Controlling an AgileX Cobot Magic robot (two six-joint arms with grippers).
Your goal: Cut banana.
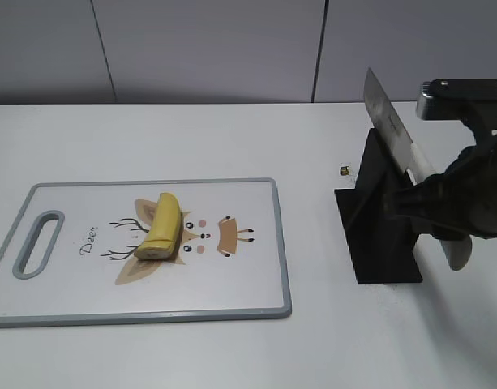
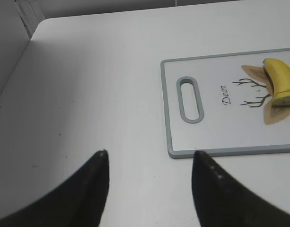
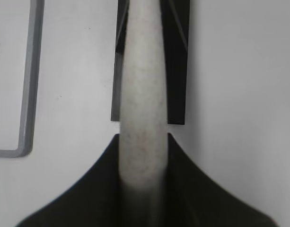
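Observation:
Next, my right gripper releases the knife, blade leaning in the black stand [image 1: 400,174] beside the cutting board.
The banana [image 1: 161,227], a short yellow piece with a pale cut end, lies on the white cutting board [image 1: 248,275] over its deer print. It also shows in the left wrist view [image 2: 282,80]. My right gripper [image 3: 144,137] is shut on the pale handle [image 3: 142,94] of a knife [image 1: 387,117]. The knife's blade rests in a black stand [image 1: 376,219] right of the board. My left gripper [image 2: 149,153] is open and empty above bare table, left of the board's handle end [image 2: 189,99]. It is out of the exterior view.
A small dark scrap [image 1: 344,170] lies on the white table [image 1: 232,138] behind the stand. A grey wall runs along the table's far edge. The board's grey corner [image 3: 26,137] shows left of the stand in the right wrist view.

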